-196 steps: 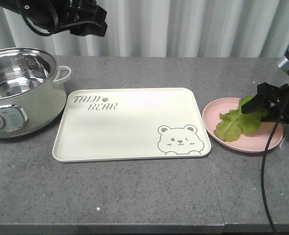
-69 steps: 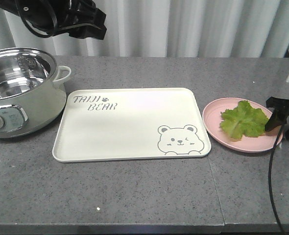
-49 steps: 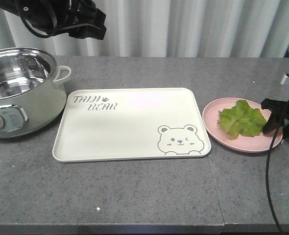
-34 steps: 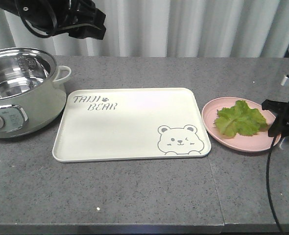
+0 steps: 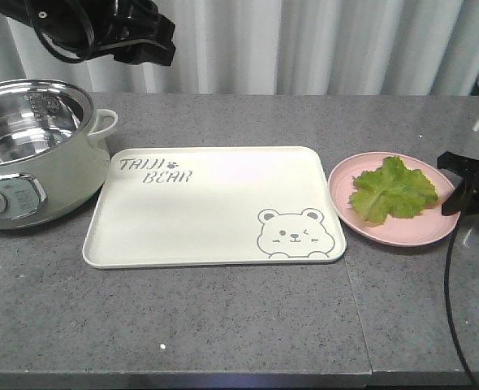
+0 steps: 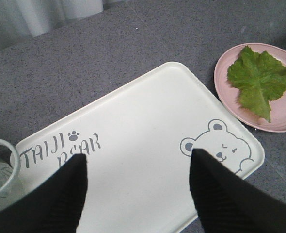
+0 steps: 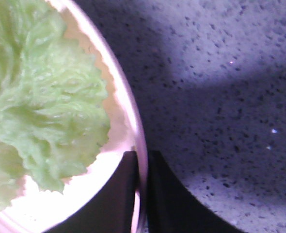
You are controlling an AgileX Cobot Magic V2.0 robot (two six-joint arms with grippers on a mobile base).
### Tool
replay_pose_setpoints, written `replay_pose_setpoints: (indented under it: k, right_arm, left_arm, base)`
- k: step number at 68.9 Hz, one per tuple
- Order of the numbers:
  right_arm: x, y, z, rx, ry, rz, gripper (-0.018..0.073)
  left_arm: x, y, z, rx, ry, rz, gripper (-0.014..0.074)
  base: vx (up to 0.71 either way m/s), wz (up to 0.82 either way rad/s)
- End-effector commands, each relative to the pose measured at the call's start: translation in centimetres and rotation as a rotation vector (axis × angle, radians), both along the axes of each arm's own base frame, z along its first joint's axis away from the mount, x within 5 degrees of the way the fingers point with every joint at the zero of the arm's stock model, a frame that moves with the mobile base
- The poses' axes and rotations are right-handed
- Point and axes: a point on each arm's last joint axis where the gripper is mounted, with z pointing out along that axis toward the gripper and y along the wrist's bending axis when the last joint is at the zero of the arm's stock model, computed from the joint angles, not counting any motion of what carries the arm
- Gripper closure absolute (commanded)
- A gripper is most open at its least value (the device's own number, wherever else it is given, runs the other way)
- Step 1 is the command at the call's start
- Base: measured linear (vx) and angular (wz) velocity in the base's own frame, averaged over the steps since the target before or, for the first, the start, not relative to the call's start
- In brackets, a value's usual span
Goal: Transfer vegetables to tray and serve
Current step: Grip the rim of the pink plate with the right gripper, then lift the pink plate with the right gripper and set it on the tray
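Next, my right gripper lets the pink plate go in the middle of the cream tray (image 5: pixel 211 201), next to the bear face.
The vegetables, one ruffled green lettuce leaf (image 5: pixel 392 188) (image 6: pixel 259 80) (image 7: pixel 41 102), lie on a round pink plate (image 5: pixel 361 231) (image 6: pixel 283 121) (image 7: pixel 128 104). The plate's left edge touches the cream tray (image 5: pixel 207 211) (image 6: pixel 143 145) with the bear face. My right gripper (image 5: pixel 452 199) (image 7: pixel 142 153) is shut on the plate's right rim, one finger inside and one outside. My left gripper (image 5: pixel 142 36) (image 6: pixel 138 158) hangs open high above the tray's left part, holding nothing.
A pale green electric pot (image 5: pixel 36 154) with a steel bowl stands left of the tray; its handle (image 6: pixel 2 165) shows in the left wrist view. A grey curtain runs along the back. A black cable (image 5: pixel 446 284) hangs from the right arm.
My right gripper left the lettuce, went to the plate's right rim and shut on it. The plate with the leaf has slid left against the tray, nudging the tray slightly left.
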Motion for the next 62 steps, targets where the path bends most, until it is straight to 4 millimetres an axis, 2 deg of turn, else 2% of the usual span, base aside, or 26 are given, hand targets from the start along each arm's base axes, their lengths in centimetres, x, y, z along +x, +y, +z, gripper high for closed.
replay_pose_setpoints:
  k: [1, 12, 32, 44, 62]
  right_arm:
    - [-0.6, -0.4, 4.2, 0.026, -0.132, -0.016, 0.0568]
    - [-1.5, -1.7, 5.8, 0.064, -0.186, -0.045, 0.0566]
    - [-1.3, -0.4, 6.9, 0.154, -0.24, -0.011, 0.0563]
    - [-0.3, 2.7, 7.9, 0.179, -0.284, 0.074, 0.0563]
    - [1.7, 11.1, 11.4, 0.171, -0.412, 0.228, 0.0563]
  left_arm:
    - [-1.5, 0.5, 2.8, -0.066, -0.107, 0.003, 0.0147]
    - [-1.5, 0.5, 2.8, -0.067, -0.108, 0.003, 0.0147]
    - [-1.5, 0.5, 2.7, -0.061, -0.099, 0.002, 0.0147]
    - [-1.5, 0.9, 2.4, -0.012, -0.089, 0.017, 0.0147]
    - [-1.5, 1.4, 2.1, 0.037, -0.064, 0.055, 0.0147]
  base:
    - [0.0, 0.0]
    - [0.0, 0.0]
    - [0.0, 0.0]
    - [0.0, 0.0]
    - [0.0, 0.0]
